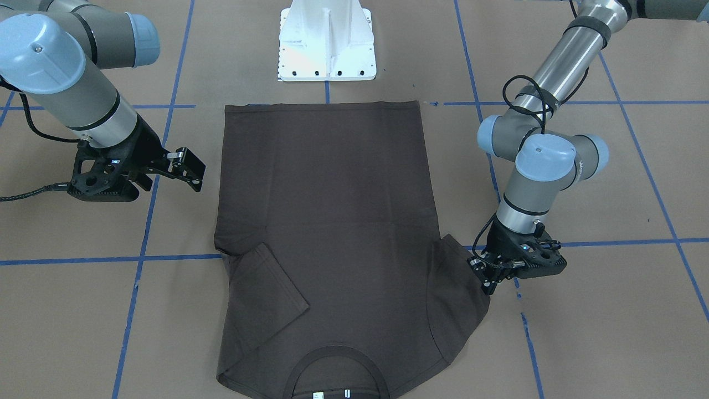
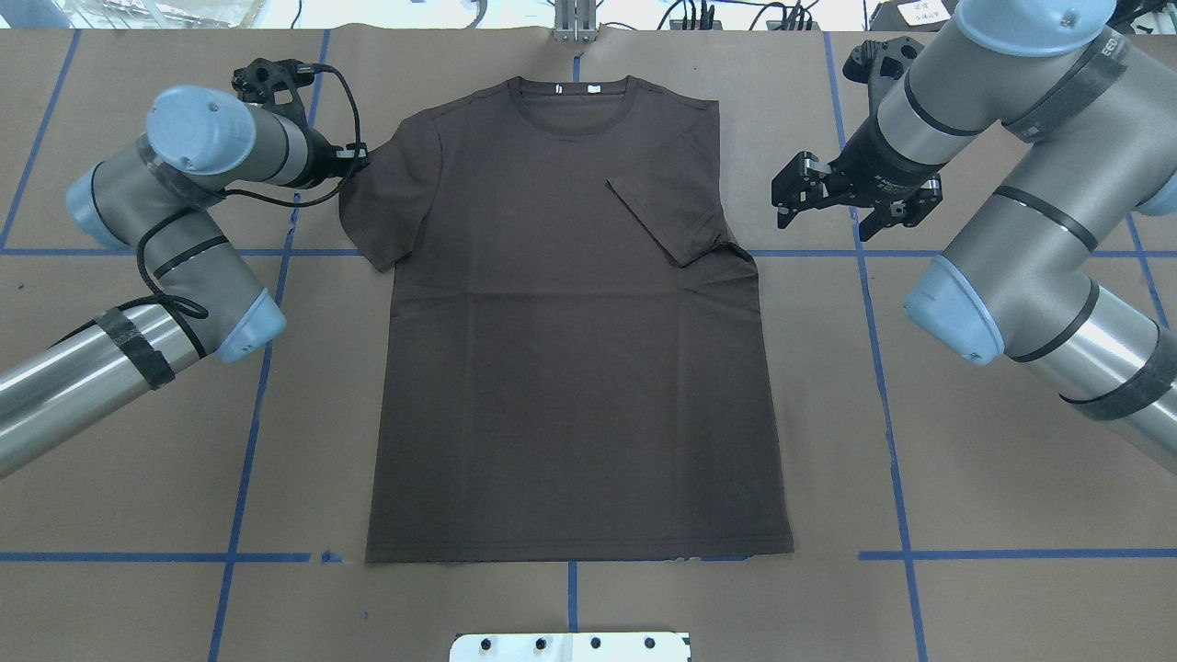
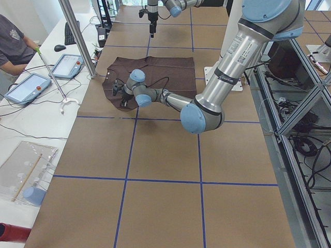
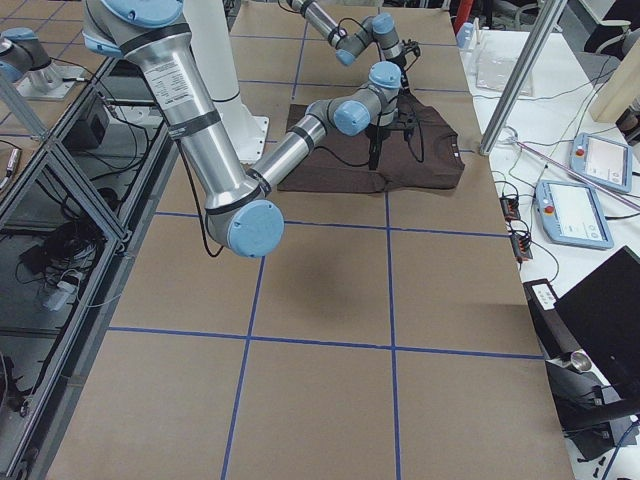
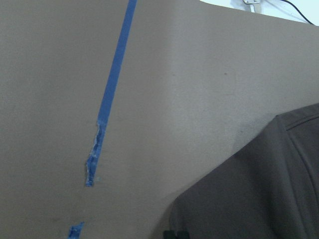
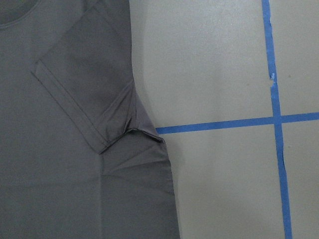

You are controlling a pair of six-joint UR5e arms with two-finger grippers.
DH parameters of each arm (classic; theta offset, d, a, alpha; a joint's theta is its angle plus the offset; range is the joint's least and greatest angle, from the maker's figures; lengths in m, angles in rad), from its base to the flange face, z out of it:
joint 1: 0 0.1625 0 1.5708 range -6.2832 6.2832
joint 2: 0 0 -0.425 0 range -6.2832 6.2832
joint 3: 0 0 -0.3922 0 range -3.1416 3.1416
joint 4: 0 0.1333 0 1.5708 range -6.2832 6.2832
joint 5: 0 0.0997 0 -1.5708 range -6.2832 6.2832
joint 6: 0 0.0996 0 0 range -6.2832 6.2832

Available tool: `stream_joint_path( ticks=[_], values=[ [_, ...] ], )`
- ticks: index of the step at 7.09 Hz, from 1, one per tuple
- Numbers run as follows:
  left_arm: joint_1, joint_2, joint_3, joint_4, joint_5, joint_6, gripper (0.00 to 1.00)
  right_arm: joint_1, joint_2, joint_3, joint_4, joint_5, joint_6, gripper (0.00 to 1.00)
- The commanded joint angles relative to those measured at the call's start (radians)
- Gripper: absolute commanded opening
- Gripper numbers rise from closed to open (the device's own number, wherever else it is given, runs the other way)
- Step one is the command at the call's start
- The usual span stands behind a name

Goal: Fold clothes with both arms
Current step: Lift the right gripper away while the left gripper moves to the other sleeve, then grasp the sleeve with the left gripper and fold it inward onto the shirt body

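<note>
My left gripper will let go of the spread-out sleeve's edge on the T-shirt's body (image 1: 352,277) close to the inner corner of the folded sleeve.
The dark brown T-shirt (image 2: 570,349) lies flat on the brown table, collar and white neck tags (image 2: 575,88) at the far edge; it also shows in the front view (image 1: 327,210). One sleeve (image 2: 676,216) is folded in over the body, also seen in the right wrist view (image 6: 84,99). The other sleeve (image 2: 386,202) lies spread out. My left gripper (image 2: 357,162) is low at that sleeve's outer edge, jaws shut on the edge (image 5: 259,189); it also shows in the front view (image 1: 487,282). My right gripper (image 2: 789,191) is open and empty above bare table beside the folded sleeve.
The white pedestal base (image 1: 327,44) stands at the shirt's hem side. Blue tape lines (image 2: 883,368) cross the table. In the left side view an operator (image 3: 13,44), tablets (image 3: 28,85) and a metal post (image 3: 77,36) are along the table's left edge.
</note>
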Motion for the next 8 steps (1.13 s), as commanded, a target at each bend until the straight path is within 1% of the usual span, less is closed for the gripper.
stream_joint_path(
  ticks=[1,2,3,4,6,7,8],
  values=[
    [0.054,-0.116,-0.015,0.118,0.000,-0.139,0.00,0.001,-0.015,0.024,0.000,0.000,0.000,1.00],
    [0.080,-0.215,0.075,0.117,0.003,-0.216,0.00,0.001,-0.023,0.029,0.000,-0.002,0.000,1.00],
    [0.112,-0.331,0.215,0.107,0.007,-0.287,0.00,0.001,-0.041,0.040,0.000,0.000,0.000,1.00],
    [0.118,-0.360,0.243,0.106,0.009,-0.295,0.00,0.002,-0.042,0.043,0.000,0.000,0.000,1.00],
    [0.132,-0.362,0.254,0.095,0.011,-0.295,0.00,0.004,-0.077,0.070,0.000,-0.003,-0.003,1.00],
    [0.135,-0.362,0.255,0.086,0.011,-0.295,0.00,0.002,-0.078,0.069,0.000,-0.005,-0.003,1.00],
    [0.138,-0.362,0.255,0.065,0.015,-0.295,0.06,0.002,-0.078,0.067,0.000,-0.005,-0.005,1.00]
  ],
)
